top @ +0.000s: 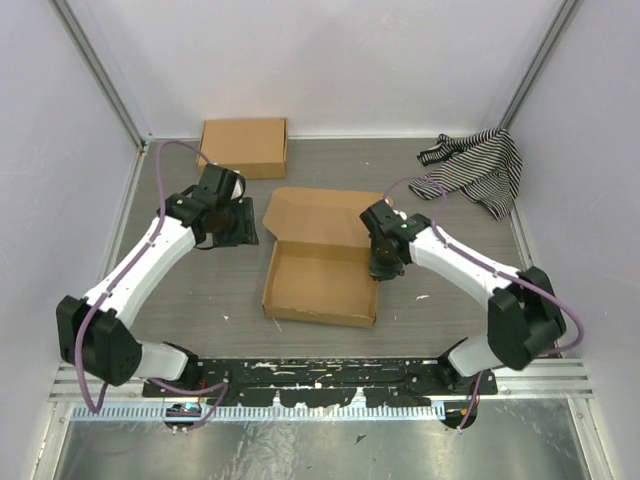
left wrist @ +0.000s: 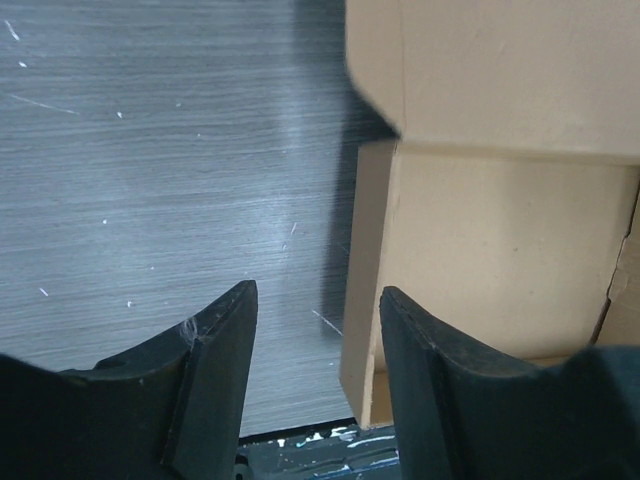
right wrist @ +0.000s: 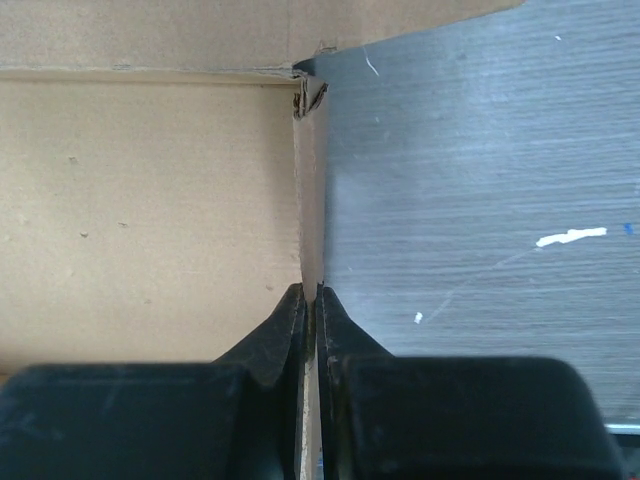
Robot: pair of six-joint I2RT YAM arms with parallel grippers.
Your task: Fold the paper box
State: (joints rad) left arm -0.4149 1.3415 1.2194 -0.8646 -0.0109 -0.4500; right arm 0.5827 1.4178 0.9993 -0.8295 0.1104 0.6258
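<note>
The folded layers of the box side gape by the lid, out of the right gripper's hold, so the robot should open that gripper and pinch the box side closer to the lid [right wrist: 312,160].
The paper box [top: 320,285] lies mid-table as a shallow open tray, with its lid [top: 318,214] flat on the table behind it. My right gripper [top: 383,265] is at the tray's right side. In the right wrist view it [right wrist: 311,290] is shut on the upright right wall [right wrist: 312,200], with the tray floor [right wrist: 150,200] to the left. My left gripper [top: 240,225] hovers just left of the box near the lid's left edge. In the left wrist view it [left wrist: 318,290] is open and empty. The tray's left wall [left wrist: 362,300] shows close to the right finger [left wrist: 420,350].
A compact closed brown box [top: 244,147] sits at the back left. A black-and-white striped cloth [top: 480,165] lies at the back right. The black base rail [top: 320,375] runs along the near edge. White enclosure walls stand on both sides.
</note>
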